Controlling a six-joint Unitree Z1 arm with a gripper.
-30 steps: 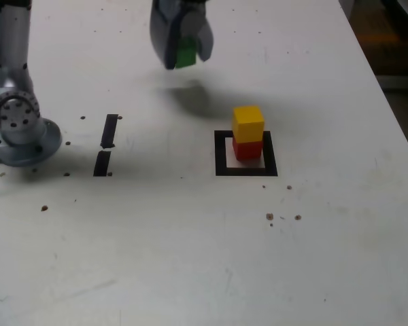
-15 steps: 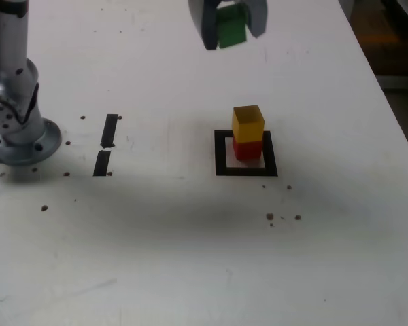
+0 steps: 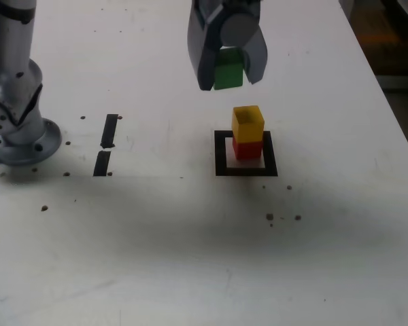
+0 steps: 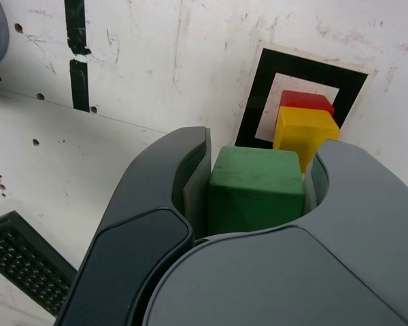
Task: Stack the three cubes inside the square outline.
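The green cube, now in the air above the stack, will be released by my gripper on top of the yellow cube [image 3: 249, 111] [image 4: 302, 145], so that it is the highest in the stack.
The yellow cube [image 3: 247, 123] sits on top of the red cube [image 3: 247, 149] inside the black square outline [image 3: 222, 153] on the white table. My gripper [image 3: 228, 73] hangs in the air above the stack, a little toward the exterior view's left, shut on the green cube [image 3: 228, 70]. In the wrist view the green cube [image 4: 257, 187] is clamped between the two dark fingers, with the yellow cube [image 4: 304, 134], the red cube [image 4: 304, 101] and the outline [image 4: 260, 88] below it.
Two short black tape strips [image 3: 106, 143] lie at the exterior view's left, near the arm's metal base [image 3: 17, 129]. Small dark specks [image 3: 283, 217] dot the table. The table's edge [image 3: 384, 88] runs along the exterior view's right.
The gripper with the green cube has travelled from the exterior view's upper left toward the right, and risen higher above the table. The stack has not moved.
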